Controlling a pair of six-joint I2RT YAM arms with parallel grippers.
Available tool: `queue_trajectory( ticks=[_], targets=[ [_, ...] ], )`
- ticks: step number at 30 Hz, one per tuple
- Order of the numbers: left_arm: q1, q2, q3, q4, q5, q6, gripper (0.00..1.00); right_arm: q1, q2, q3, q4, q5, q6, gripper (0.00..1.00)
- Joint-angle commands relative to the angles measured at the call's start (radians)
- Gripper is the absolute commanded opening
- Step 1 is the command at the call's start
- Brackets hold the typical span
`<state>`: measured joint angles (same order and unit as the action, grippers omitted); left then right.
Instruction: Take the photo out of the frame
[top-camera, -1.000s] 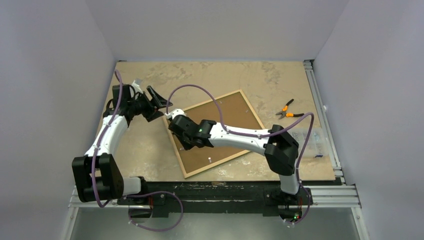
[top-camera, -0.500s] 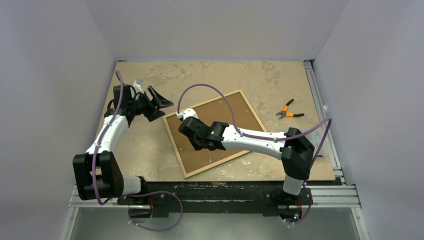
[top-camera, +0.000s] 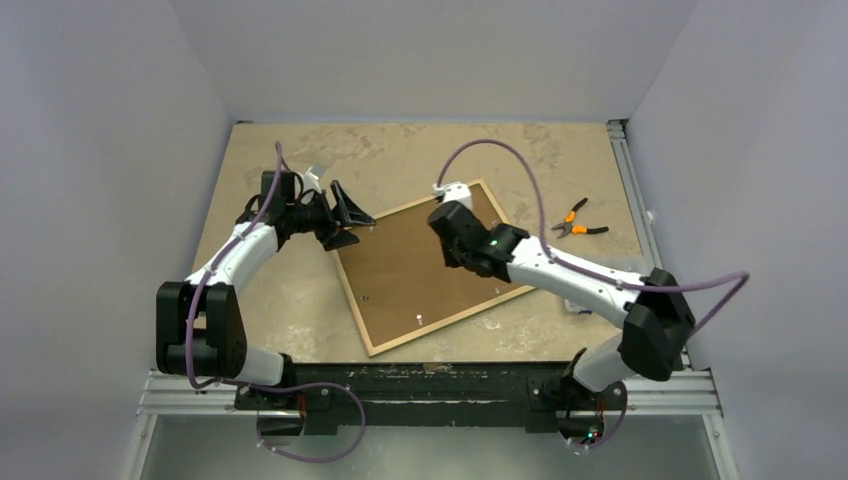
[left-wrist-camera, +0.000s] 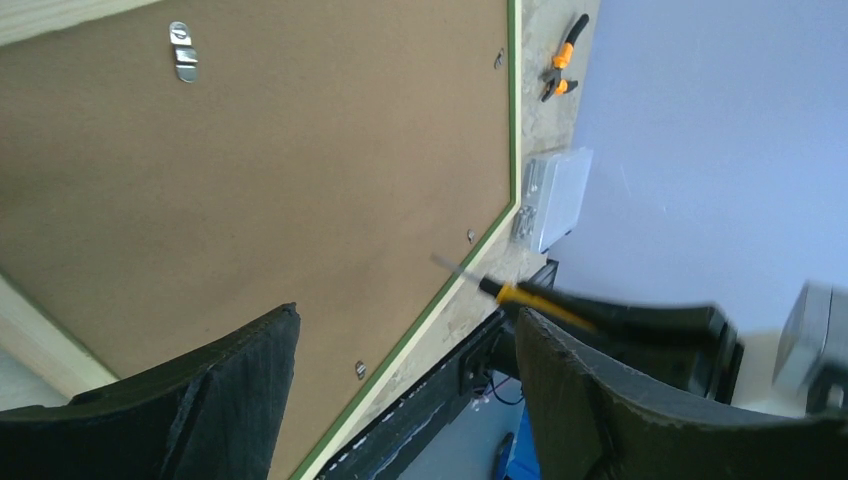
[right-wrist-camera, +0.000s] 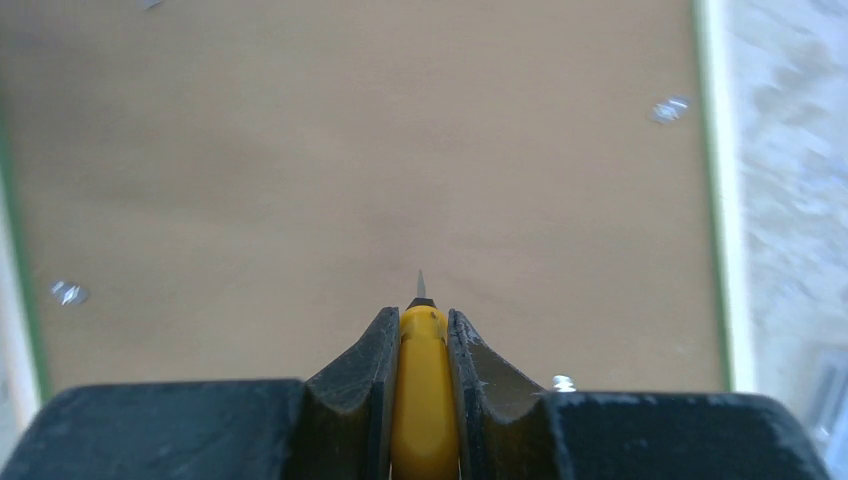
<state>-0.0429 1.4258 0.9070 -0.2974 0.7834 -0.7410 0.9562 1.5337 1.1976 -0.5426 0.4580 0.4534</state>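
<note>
My right gripper releases the yellow-handled screwdriver next on the table (top-camera: 562, 196) beside the pliers' far handle.
The frame (top-camera: 450, 320) lies face down on the table, showing its light wood back edge and green border (left-wrist-camera: 513, 120). The brown fibreboard back of the photo (top-camera: 400, 270) fills it, held by small metal tabs (right-wrist-camera: 668, 108); the printed side is hidden. My right gripper (top-camera: 443, 218) hovers over the frame's far part, shut on a yellow-handled screwdriver (right-wrist-camera: 424, 380). Its thin tip points at the board (right-wrist-camera: 350, 150). My left gripper (top-camera: 360, 228) stands open at the frame's left corner with nothing between its fingers (left-wrist-camera: 405, 315).
Orange-handled pliers (top-camera: 577, 222) lie right of the frame. A small clear plastic box (left-wrist-camera: 555, 195) sits by the frame's right side, near the rail at the table's right edge. A metal hanger clip (left-wrist-camera: 182, 52) is fixed on the fibreboard.
My right arm has swung with the screwdriver from the frame's left corner to its far right part. The left gripper has moved right, closer to the frame's left corner, still open.
</note>
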Motion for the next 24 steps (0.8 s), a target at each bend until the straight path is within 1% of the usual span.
queue_trajectory(
  ticks=[1, 3, 7, 11, 12, 16, 24],
  targets=[
    [-0.021, 0.014, 0.039, 0.035, 0.056, 0.003, 0.77, -0.145, -0.18, -0.117, 0.082, -0.017, 0.073, 0.0],
    [-0.022, 0.015, 0.038, 0.044, 0.063, -0.004, 0.77, -0.228, -0.241, -0.179, 0.115, -0.047, 0.101, 0.0],
    [-0.026, 0.014, 0.031, 0.057, 0.075, -0.014, 0.77, -0.378, -0.318, -0.238, 0.16, -0.079, 0.139, 0.0],
    [-0.033, 0.013, 0.026, 0.068, 0.086, -0.024, 0.77, -0.538, -0.343, -0.271, 0.227, -0.193, 0.189, 0.0],
    [-0.036, 0.013, 0.024, 0.072, 0.089, -0.026, 0.77, -0.598, -0.341, -0.275, 0.244, -0.224, 0.206, 0.0],
    [-0.045, 0.015, 0.019, 0.087, 0.105, -0.037, 0.77, -0.753, -0.304, -0.283, 0.314, -0.312, 0.259, 0.0],
    [-0.058, 0.015, 0.011, 0.11, 0.12, -0.056, 0.77, -0.997, -0.138, -0.263, 0.476, -0.485, 0.341, 0.0]
  ],
)
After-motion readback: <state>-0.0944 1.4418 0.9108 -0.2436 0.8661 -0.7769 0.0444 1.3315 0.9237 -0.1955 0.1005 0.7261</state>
